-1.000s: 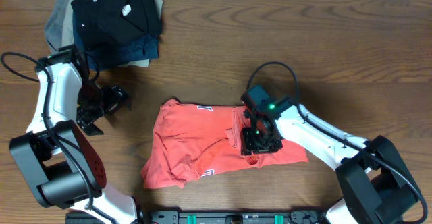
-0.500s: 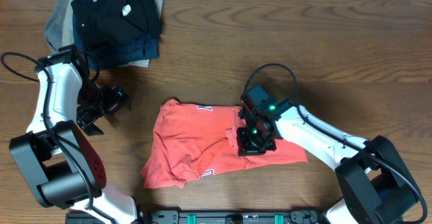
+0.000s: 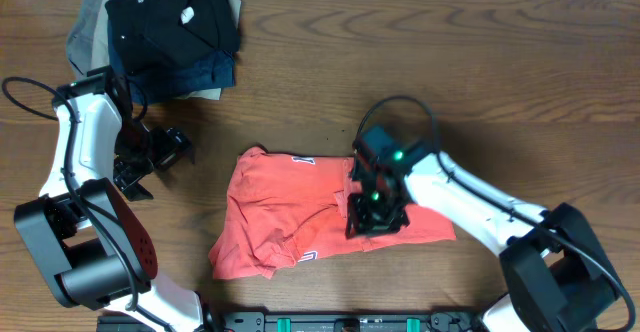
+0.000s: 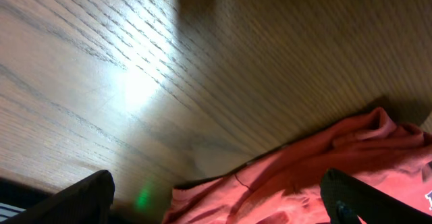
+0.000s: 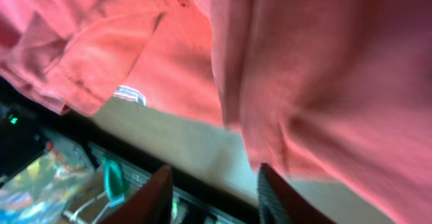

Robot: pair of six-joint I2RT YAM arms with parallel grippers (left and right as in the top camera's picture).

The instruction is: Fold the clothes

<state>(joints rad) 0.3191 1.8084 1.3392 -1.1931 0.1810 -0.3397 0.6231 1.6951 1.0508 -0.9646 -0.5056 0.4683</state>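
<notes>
Next, my left gripper grabs the coral-red T-shirt at the middle of its crumpled side edge [image 3: 235, 198] [image 4: 256, 175], between its back and front corners.
The clothes, a coral-red T-shirt [image 3: 280, 207], lie crumpled and partly folded on the wooden table near its front edge. My right gripper [image 3: 372, 212] hovers over the shirt's right part. In the right wrist view its fingers [image 5: 159, 196] stand apart, with the red cloth [image 5: 304, 62] filling most of the view and nothing between them. A strip of white-edged lettering [image 5: 129, 94] shows at a fold. My left gripper [image 3: 150, 157] is wide open over bare table, left of the shirt. The left wrist view shows the shirt's edge [image 4: 324, 163] ahead of that gripper [image 4: 223, 207].
A pile of black, navy and tan folded garments [image 3: 170, 27] sits at the back left corner. A black rail with green clips [image 3: 340, 322] runs along the table's front edge, close below the shirt.
My right gripper shifted slightly left and toward the front edge over the shirt's right part. The left arm and the shirt's outline look unchanged.
</notes>
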